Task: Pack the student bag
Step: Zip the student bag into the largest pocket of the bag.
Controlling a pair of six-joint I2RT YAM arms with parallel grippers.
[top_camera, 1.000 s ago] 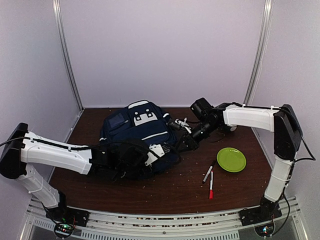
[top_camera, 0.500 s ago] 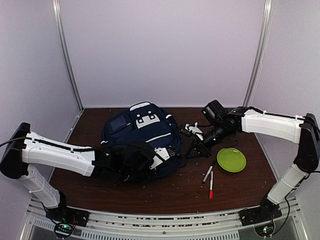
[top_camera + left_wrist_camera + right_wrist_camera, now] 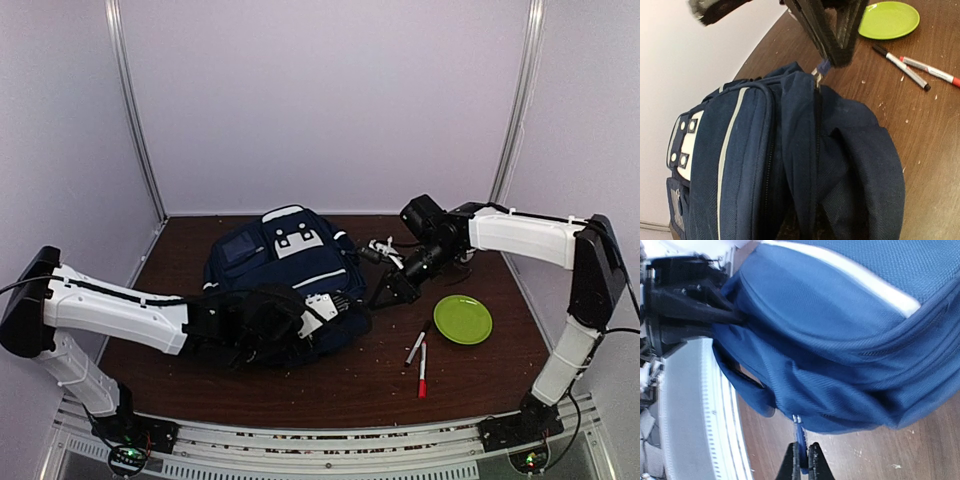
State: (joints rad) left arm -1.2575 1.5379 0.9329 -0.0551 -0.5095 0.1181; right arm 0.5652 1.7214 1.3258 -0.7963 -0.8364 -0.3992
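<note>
Next, my right gripper lets go of the blue zipper pull next to the bag's side pocket (image 3: 360, 263), near the pocket's short white stripe.
The navy student bag (image 3: 280, 265) lies on the brown table, white stripe and white patch facing up. My left gripper (image 3: 338, 303) is shut on a fold of fabric at the bag's front edge; in the right wrist view its black fingers (image 3: 732, 315) pinch that fold. The left wrist view shows the bag (image 3: 790, 160), my right gripper, the plate and the pens. My right gripper (image 3: 804, 462) is shut on the blue zipper pull (image 3: 800, 437) at the bag's edge. The same zipper pull (image 3: 823, 66) appears under the right gripper's fingers (image 3: 837, 35), just right of the bag (image 3: 385, 290).
A green plate (image 3: 462, 319) sits to the right of the bag. Two pens lie near it, one black-capped (image 3: 416, 348) and one red (image 3: 422, 372). A small white object (image 3: 385, 247) lies behind the right gripper. Crumbs dot the table.
The right gripper pulled the zipper pull to the right, away from the bag, then eased back slightly. The right arm's elbow swung outward and partly back. The left arm shifted slightly to the right.
</note>
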